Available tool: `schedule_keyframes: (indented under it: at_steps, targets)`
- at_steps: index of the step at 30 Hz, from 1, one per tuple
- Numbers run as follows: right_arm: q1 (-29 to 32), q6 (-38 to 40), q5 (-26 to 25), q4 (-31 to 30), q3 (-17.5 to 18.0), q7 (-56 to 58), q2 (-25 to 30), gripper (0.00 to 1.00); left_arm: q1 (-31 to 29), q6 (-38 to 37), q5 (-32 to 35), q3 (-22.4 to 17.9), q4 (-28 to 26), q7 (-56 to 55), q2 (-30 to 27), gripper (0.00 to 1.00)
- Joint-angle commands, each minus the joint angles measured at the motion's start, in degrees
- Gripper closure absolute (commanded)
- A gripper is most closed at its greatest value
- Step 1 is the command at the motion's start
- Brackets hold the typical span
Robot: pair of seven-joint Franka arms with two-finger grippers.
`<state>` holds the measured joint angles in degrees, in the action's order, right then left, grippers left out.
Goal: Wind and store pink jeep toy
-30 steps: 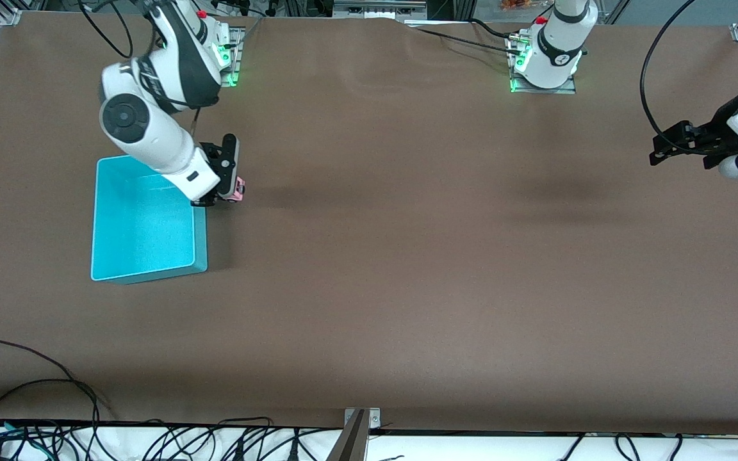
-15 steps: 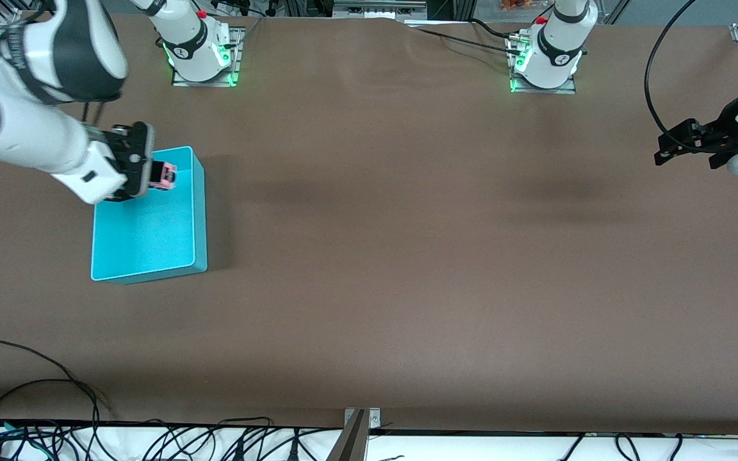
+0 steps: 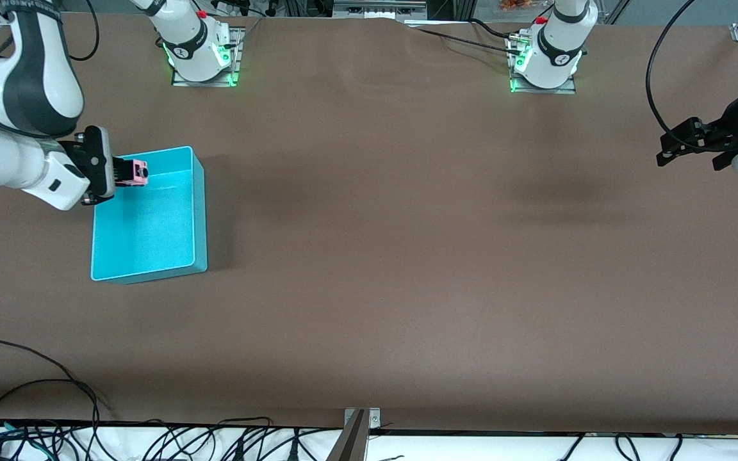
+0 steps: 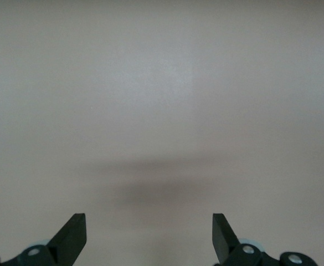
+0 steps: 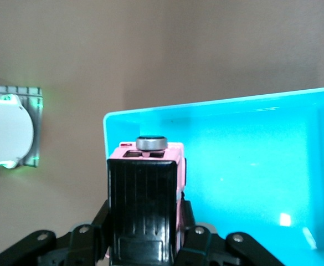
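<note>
My right gripper is to release the pink jeep toy on the bottom of the cyan bin, near the end (image 3: pixel 162 189) (image 5: pixel 190 182) closest to my base.
My right gripper (image 3: pixel 119 174) is shut on the pink jeep toy (image 3: pixel 133 173), a tiny boxy pink car with a black roof. It holds the toy in the air over the back edge of the cyan bin (image 3: pixel 148 250). In the right wrist view the jeep (image 5: pixel 145 194) fills the space between the jaws, with the bin (image 5: pixel 250 166) below it. My left gripper (image 3: pixel 670 148) is open and empty, up over the table at the left arm's end, and it waits. Its fingertips (image 4: pixel 73 233) show over bare table.
The right arm's base (image 3: pixel 199 45) and the left arm's base (image 3: pixel 545 54) stand on plates along the table's edge farthest from the front camera. Cables (image 3: pixel 36 384) hang at the table's edge nearest the front camera. The brown table (image 3: pixel 407 256) is wide and flat.
My right gripper has carried the jeep from the table beside the bin to over the bin's corner. My left gripper has drifted slightly toward its end of the table.
</note>
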<state>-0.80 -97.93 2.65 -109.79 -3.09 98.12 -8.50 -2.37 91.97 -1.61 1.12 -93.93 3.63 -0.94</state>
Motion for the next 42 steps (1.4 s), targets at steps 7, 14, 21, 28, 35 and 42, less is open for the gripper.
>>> schedule_keyframes:
  at_steps: [7, 14, 21, 28, 35, 42]
  targets:
    - [-0.25, -14.28, 1.3, -14.29, -1.92, 5.59, 1.03, 0.81, -0.18, -1.18, -1.29, -0.15, 2.17, 0.33, 1.03, 0.0]
    - [-0.25, -24.66, 1.3, -21.68, -2.18, 9.01, 0.68, 0.81, -0.09, -1.18, -1.29, -0.07, 2.17, 0.41, 1.03, 0.0]
    - [0.54, -29.24, 1.39, -22.13, -2.62, 12.45, -3.45, 0.8, 0.0, -1.18, -1.29, 0.02, 2.26, 0.33, 0.94, 0.0]
    - [0.98, -32.06, 1.39, -23.45, -2.71, 12.53, -4.59, 0.77, -0.18, -1.18, -1.47, -0.07, 2.26, 0.41, 1.03, 0.0]
    - [0.98, -32.67, 2.44, -23.45, -2.71, 12.45, -5.3, 0.43, -0.09, -1.18, -1.47, -0.07, 2.26, 0.5, 1.03, 0.0]
    - [0.98, -32.67, 3.06, -23.36, -2.62, 12.45, -5.74, 0.0, -0.09, -1.18, -1.47, -0.07, 2.26, 0.5, 1.03, 0.0]
